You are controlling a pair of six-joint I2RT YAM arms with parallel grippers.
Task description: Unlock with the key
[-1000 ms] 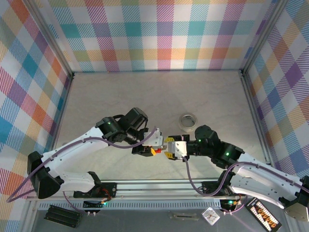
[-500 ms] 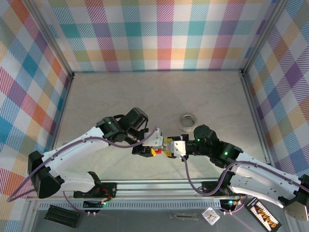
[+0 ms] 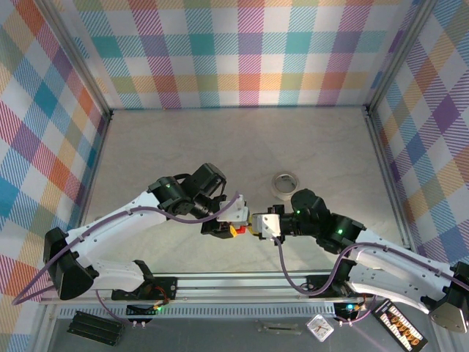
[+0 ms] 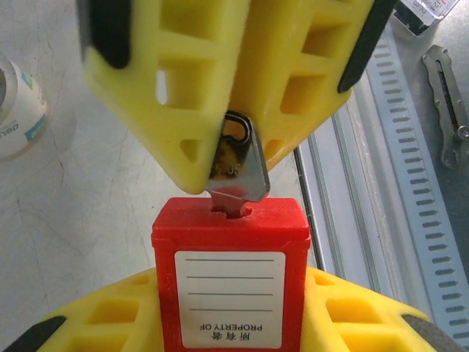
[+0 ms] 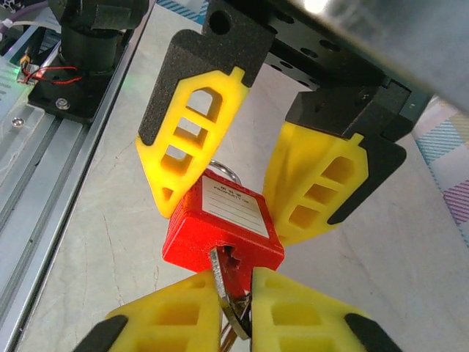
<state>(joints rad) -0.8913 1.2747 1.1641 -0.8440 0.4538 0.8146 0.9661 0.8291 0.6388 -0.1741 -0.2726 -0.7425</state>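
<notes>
The shackle points into my left gripper, which holds the padlock. Next, I let go of the key with my right gripper and grab the padlock's body (image 5: 221,229) with it, so the shackle is freed.
A red padlock (image 4: 229,275) with a white label is held in my left gripper (image 4: 229,323), whose yellow fingers are shut on its body. In the top view the padlock (image 3: 234,229) sits between the two grippers near the table's front edge. A silver key (image 4: 238,172) is pinched in my right gripper (image 5: 236,308), which is shut on its head. The key's blade (image 5: 223,275) stands in the keyhole at the padlock's end. The padlock's steel shackle (image 5: 223,170) peeks out behind the body, between the left fingers (image 5: 187,139).
A roll of clear tape (image 3: 285,182) lies on the table just behind the right arm. The aluminium rail (image 3: 242,279) along the near edge runs close below both grippers. Plaid walls close in the table on three sides.
My right gripper has closed on the key, which was already at the padlock and in its keyhole. The left arm has hardly moved.
</notes>
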